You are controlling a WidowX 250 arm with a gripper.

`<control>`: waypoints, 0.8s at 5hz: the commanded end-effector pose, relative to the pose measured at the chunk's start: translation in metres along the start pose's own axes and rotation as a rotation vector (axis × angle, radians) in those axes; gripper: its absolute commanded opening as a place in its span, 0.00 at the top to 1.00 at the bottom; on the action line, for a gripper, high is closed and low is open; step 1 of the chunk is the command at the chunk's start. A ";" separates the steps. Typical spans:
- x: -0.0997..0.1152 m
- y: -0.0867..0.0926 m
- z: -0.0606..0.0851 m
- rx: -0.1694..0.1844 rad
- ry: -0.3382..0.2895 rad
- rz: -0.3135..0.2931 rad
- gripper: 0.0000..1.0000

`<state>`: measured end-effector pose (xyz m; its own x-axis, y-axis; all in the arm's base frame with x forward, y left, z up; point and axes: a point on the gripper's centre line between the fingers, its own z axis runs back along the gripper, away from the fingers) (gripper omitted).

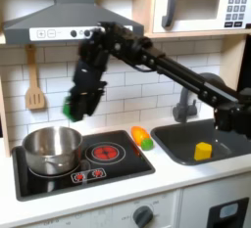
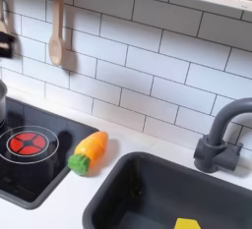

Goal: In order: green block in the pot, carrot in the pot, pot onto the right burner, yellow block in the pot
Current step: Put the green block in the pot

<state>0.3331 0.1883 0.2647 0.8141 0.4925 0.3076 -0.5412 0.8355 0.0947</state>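
My gripper needs to let go of the green block inside the steel pot (image 1: 61,146), toward the pot's side near the bare red-ringed burner. The green block now hangs above the pot.
In the first exterior view my gripper (image 1: 75,112) hangs above the pot (image 1: 51,146), shut on the small green block (image 1: 69,105). The shiny steel pot stands on the cooktop's left side in the first exterior view. Beside it lies the red-ringed right burner (image 1: 105,153) (image 2: 28,142), bare. The orange carrot (image 1: 141,137) (image 2: 89,150) rests on the counter between cooktop and sink. Inside the sink (image 1: 186,146) sits the yellow block (image 1: 202,151) (image 2: 187,224).
A wooden spoon (image 1: 34,85) (image 2: 57,27) hangs on the tiled back wall. A dark faucet (image 1: 186,103) (image 2: 219,135) rises behind the sink. A range hood (image 1: 64,22) and a microwave (image 1: 201,2) hang overhead, close above the arm.
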 end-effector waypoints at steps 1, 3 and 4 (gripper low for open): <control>0.010 0.034 0.000 0.028 -0.021 0.085 1.00; 0.018 0.019 -0.015 0.026 -0.023 0.102 1.00; 0.016 0.012 -0.020 0.007 -0.012 0.083 1.00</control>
<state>0.3440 0.2129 0.2549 0.7636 0.5515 0.3357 -0.6084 0.7887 0.0882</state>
